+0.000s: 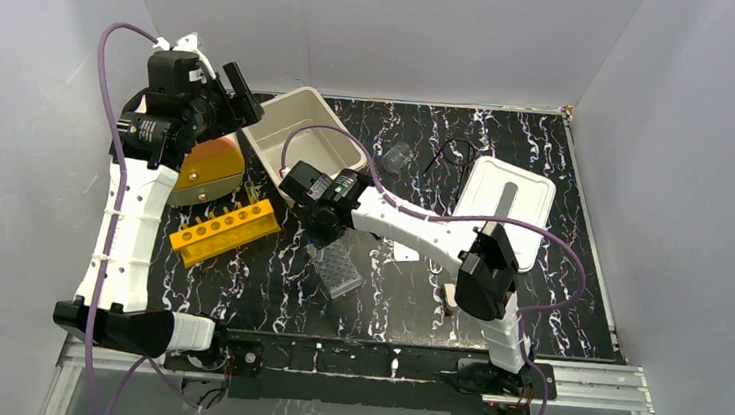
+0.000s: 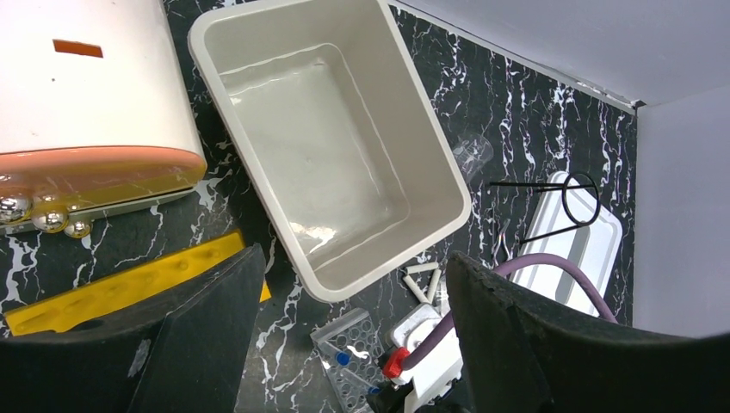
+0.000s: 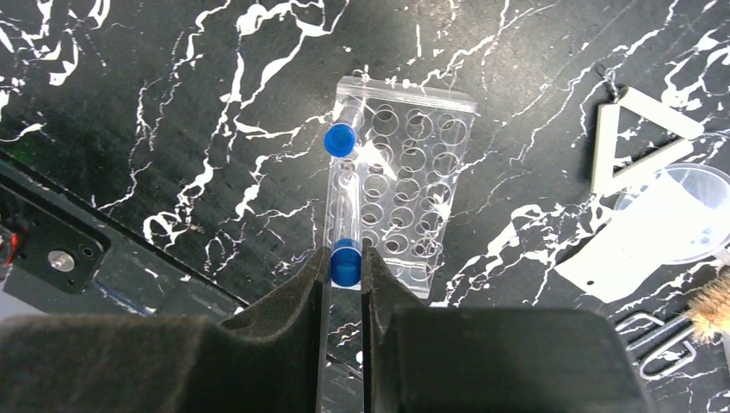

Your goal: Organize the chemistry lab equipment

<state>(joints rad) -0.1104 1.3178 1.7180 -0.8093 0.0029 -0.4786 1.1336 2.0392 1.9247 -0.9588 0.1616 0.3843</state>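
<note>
The robot's right gripper should release the clear tube in the clear tray's hole (image 1: 318,252) (image 3: 345,162) beside the second blue-capped tube. The held tube is over the tray's left side.
My right gripper (image 3: 346,258) is shut on a clear tube with a blue cap (image 3: 346,263), held just over the near edge of the clear well tray (image 3: 413,172). A second blue-capped tube (image 3: 340,139) stands in a well at the tray's left side. The white triangle (image 3: 641,142) and a small clear beaker (image 3: 689,211) lie to the right. My left gripper (image 2: 355,258) hangs open and empty above the beige tub (image 2: 327,129). The yellow tube rack (image 1: 224,230) lies left of the well tray (image 1: 338,270). The black wire stand (image 1: 453,155) sits near the back.
A white lid (image 1: 504,204) with a grey slot lies at the right. An orange and white device (image 1: 208,169) sits under my left arm, next to the tub (image 1: 304,142). A small brush (image 3: 710,305) and wire clips (image 3: 663,344) lie at the right wrist view's edge.
</note>
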